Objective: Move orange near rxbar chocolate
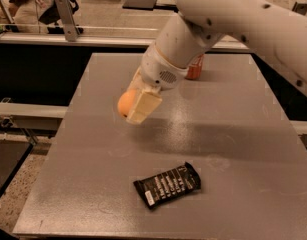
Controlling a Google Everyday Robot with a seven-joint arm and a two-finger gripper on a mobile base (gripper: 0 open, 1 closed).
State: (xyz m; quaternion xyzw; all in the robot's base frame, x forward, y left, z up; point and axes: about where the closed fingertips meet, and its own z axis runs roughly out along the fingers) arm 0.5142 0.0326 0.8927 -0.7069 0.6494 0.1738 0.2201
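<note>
My gripper needs to let go of the orange on the grey table (151, 155), at a spot just behind the rxbar chocolate.
The orange (124, 103) is a round orange fruit held between the cream fingers of my gripper (133, 106), lifted above the grey table (233, 134) at its left-middle. The gripper is shut on it; one finger (143, 106) covers the fruit's right side. The rxbar chocolate (167, 184) is a black wrapper with white text, lying flat near the table's front edge, below and a little right of the gripper. The orange is apart from the bar, well above it in the view.
A red can (195, 69) stands at the back of the table, mostly hidden behind my arm (228, 14). A dark gap and a rail (28, 111) run along the table's left side. Chairs and a frame stand beyond the far edge.
</note>
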